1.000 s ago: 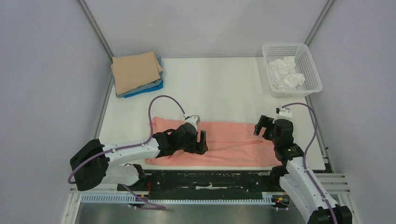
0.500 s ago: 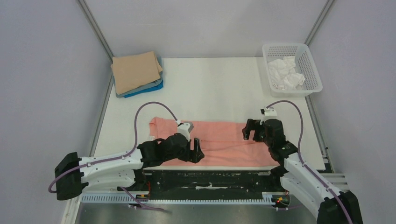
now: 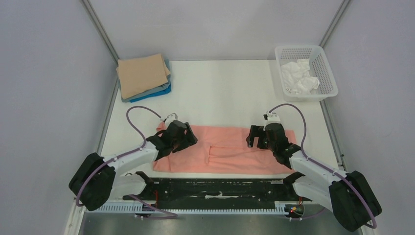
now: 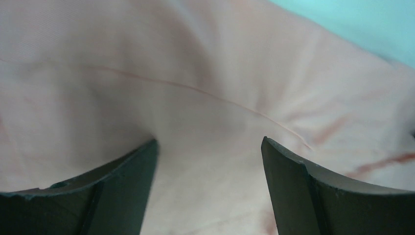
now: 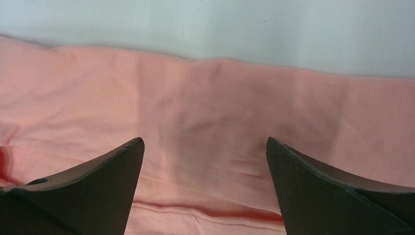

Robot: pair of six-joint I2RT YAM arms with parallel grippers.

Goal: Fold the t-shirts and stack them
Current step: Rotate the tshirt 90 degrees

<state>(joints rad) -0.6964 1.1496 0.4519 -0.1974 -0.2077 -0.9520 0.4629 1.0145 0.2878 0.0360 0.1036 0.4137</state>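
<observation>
I should close my left gripper on the hem's near-side corner (image 3: 292,171) of the salmon-pink t-shirt, at the end of the t-shirt by my right gripper.
A salmon-pink t-shirt (image 3: 225,149) lies flat in a long folded strip near the table's front edge. My left gripper (image 3: 188,138) is open just above the strip's left end; pink cloth (image 4: 210,98) fills its view between the jaws. My right gripper (image 3: 253,136) is open over the strip's right part, its jaws wide apart above the pink cloth (image 5: 205,122), close to the far edge. A stack of folded t-shirts (image 3: 143,76), tan on top with grey and bright blue below, sits at the back left.
A white mesh basket (image 3: 323,68) holding crumpled white cloth (image 3: 298,78) stands at the back right. The white table surface (image 3: 220,93) lies between the stack, the basket and the pink shirt. A black rail (image 3: 220,183) runs along the near edge.
</observation>
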